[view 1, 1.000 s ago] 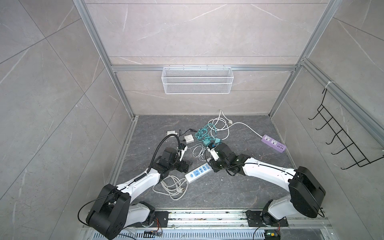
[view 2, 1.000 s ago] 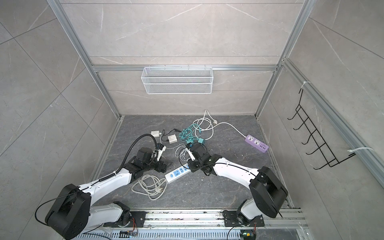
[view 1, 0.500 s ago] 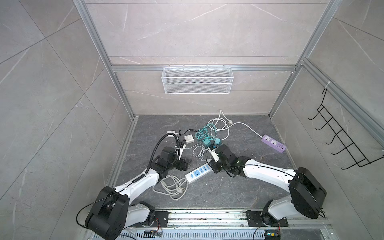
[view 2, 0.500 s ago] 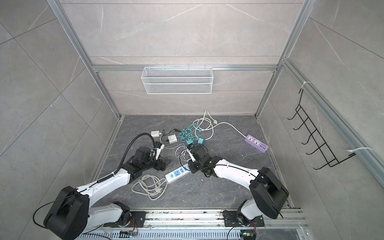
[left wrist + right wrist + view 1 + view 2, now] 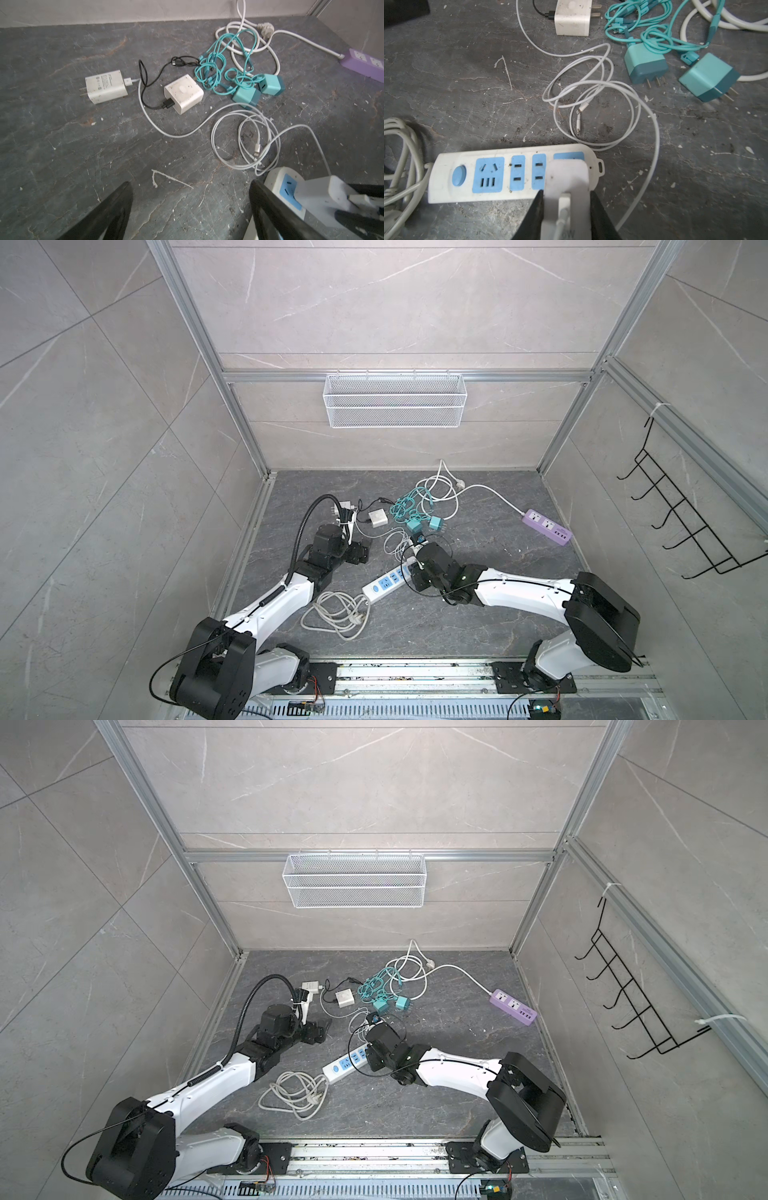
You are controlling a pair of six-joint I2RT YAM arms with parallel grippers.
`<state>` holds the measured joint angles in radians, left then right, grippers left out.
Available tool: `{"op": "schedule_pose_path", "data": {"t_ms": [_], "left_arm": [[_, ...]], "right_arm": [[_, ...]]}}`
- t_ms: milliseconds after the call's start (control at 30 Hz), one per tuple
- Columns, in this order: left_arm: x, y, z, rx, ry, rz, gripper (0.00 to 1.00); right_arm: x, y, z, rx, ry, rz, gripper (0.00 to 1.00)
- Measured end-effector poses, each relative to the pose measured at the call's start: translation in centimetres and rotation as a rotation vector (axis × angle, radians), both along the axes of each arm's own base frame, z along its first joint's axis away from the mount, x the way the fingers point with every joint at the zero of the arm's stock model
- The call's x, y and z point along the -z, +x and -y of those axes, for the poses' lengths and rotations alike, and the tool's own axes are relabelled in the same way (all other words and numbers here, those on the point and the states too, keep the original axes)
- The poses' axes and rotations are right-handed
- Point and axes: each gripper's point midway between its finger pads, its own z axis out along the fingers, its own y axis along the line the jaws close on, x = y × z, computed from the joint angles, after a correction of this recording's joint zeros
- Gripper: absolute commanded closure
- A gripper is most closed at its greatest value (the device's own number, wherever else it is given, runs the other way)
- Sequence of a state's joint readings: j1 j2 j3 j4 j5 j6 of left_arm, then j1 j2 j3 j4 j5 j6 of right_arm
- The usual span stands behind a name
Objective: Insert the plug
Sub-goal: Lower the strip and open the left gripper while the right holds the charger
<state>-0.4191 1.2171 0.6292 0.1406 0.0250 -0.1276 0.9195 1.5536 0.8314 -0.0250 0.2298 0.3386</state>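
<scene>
My right gripper has the white charger plug to place. It will release it in the white power strip's end socket (image 5: 403,565) (image 5: 568,168), farthest from the power strip's grey cord.
A white power strip (image 5: 467,178) with blue sockets lies on the grey floor, seen in both top views (image 5: 384,583) (image 5: 343,1063). My right gripper (image 5: 565,192) is shut on a white charger plug (image 5: 566,178). The plug stands over the strip's end socket and its prongs are hidden. In the left wrist view the plug (image 5: 318,193) sits against the blue socket face. My left gripper (image 5: 190,184) is open and empty above bare floor, just beside that end of the strip (image 5: 276,180).
Behind the strip lie coiled white cables (image 5: 591,99), two teal chargers (image 5: 645,62) with tangled teal cords, and two white adapters (image 5: 184,92) (image 5: 105,86). A purple strip (image 5: 546,526) lies at the back right. The strip's own grey cord (image 5: 336,612) is coiled in front.
My left arm has drifted slightly toward the back left. The right gripper keeps its hold on the plug at the strip's end.
</scene>
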Motion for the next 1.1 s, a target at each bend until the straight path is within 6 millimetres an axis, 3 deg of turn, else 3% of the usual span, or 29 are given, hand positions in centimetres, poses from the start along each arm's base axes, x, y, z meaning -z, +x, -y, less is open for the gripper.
{"op": "schedule_pose_path", "data": {"t_ms": [133,333,567,767,900,1100], "left_arm": [[-0.8,0.6,0.1,-0.007,-0.005,0.02,0.1],[-0.9,1.1,-0.5,-0.03,0.0,0.021,0.1],[-1.2,1.6,-1.3,-0.059,-0.002,0.035,0.08],[-0.2,2.8,-2.8,-0.142,0.034,-0.004,0.04],[1.0,4.9,-4.3,-0.247,0.055,-0.072,0.03],[2.8,7.0,-6.1,-0.349,0.054,-0.138,0.03]], "right_arm": [[0.4,0.1,-0.2,0.009,-0.014,-0.003,0.89],[1.2,1.0,-2.2,-0.007,-0.033,-0.022,0.9],[1.5,1.1,-2.7,-0.031,-0.064,-0.037,0.88],[1.1,1.8,-3.9,-0.042,-0.072,-0.053,0.84],[1.0,1.7,-3.9,-0.044,-0.085,-0.068,0.75],[1.2,0.2,-3.1,-0.055,-0.113,-0.137,0.54]]}}
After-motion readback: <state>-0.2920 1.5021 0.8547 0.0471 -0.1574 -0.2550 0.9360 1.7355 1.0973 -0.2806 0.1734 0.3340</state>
